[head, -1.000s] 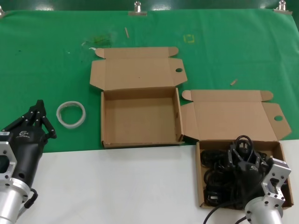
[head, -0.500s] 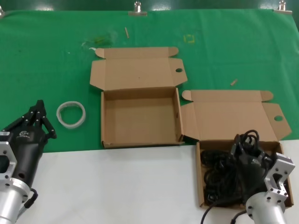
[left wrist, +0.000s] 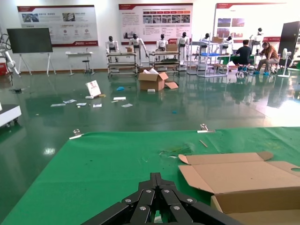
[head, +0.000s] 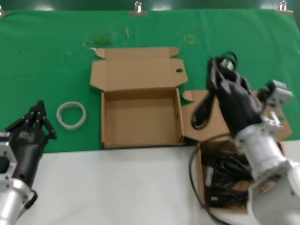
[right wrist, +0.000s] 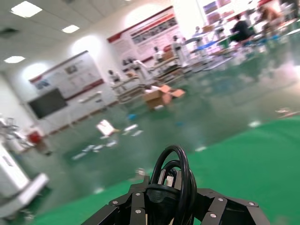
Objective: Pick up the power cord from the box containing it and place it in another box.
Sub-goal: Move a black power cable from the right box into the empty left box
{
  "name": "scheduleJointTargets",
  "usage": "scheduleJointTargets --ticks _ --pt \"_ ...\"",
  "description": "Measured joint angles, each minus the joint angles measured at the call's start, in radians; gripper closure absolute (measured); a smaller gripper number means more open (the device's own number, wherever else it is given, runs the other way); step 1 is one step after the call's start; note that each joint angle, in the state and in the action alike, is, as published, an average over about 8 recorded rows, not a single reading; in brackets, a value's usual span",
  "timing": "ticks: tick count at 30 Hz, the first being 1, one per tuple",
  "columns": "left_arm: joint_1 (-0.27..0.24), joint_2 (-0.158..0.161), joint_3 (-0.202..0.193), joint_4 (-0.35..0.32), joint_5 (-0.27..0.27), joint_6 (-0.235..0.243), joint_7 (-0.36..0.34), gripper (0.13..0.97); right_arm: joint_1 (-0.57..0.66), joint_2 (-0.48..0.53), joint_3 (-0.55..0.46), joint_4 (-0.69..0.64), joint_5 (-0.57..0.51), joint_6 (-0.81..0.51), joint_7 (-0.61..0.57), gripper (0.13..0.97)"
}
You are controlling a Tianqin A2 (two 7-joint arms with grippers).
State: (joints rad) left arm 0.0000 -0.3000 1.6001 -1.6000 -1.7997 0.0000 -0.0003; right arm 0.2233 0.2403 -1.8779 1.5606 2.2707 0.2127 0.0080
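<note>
Next, I let go of the black power cord with my right gripper across the middle of the empty box (head: 142,113), beside the white ring.
My right gripper (head: 224,71) is shut on the black power cord (head: 205,107) and holds it high above the table, between the two boxes. A loop hangs down from it toward the right box (head: 203,164), where more black cable lies. In the right wrist view the cord's loop and plug (right wrist: 172,180) sit between the jaws of that gripper (right wrist: 169,197). The left box (head: 140,119) stands open and empty, lid folded back. My left gripper (head: 38,114) is shut and idle at the left, also in its wrist view (left wrist: 157,180).
A white ring (head: 71,114) lies on the green cloth (head: 47,61) left of the empty box. The table's front part is white (head: 117,187). Metal clips (head: 137,7) hold the cloth at the far edge.
My right gripper has risen out of the right box with the cord and moved toward the far side and left. The left arm has not moved.
</note>
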Motion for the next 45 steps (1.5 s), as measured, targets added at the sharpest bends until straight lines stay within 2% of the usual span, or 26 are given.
scheduleJointTargets --ticks 5,12,19,22,26,30,34,45 --pt "0.0 0.0 0.0 0.0 0.0 0.0 0.0 0.957 0.175 -0.021 -0.056 -0.189 0.027 -0.084 0.048 0.874" --pt "0.0 0.0 0.0 0.0 0.0 0.0 0.0 0.957 0.38 -0.064 -0.191 -0.506 0.11 -0.118 0.107 0.879" --pt "0.0 0.0 0.0 0.0 0.0 0.0 0.0 0.957 0.529 -0.171 -0.215 -0.836 0.126 -0.202 0.123 0.879" --pt "0.0 0.0 0.0 0.0 0.0 0.0 0.0 0.957 0.595 -0.206 -0.271 -0.968 0.195 -0.249 0.11 0.879" --pt "0.0 0.0 0.0 0.0 0.0 0.0 0.0 0.957 0.676 -0.228 -0.423 -1.108 0.333 -0.301 0.12 0.879" --pt "0.0 0.0 0.0 0.0 0.0 0.0 0.0 0.957 0.727 -0.236 -0.577 -1.182 0.425 -0.326 0.177 0.879" --pt "0.0 0.0 0.0 0.0 0.0 0.0 0.0 0.957 0.75 -0.239 -0.667 -1.209 0.464 -0.33 0.227 0.879" --pt "0.0 0.0 0.0 0.0 0.0 0.0 0.0 0.957 0.769 -0.24 -0.686 -1.216 0.482 -0.33 0.209 0.873"
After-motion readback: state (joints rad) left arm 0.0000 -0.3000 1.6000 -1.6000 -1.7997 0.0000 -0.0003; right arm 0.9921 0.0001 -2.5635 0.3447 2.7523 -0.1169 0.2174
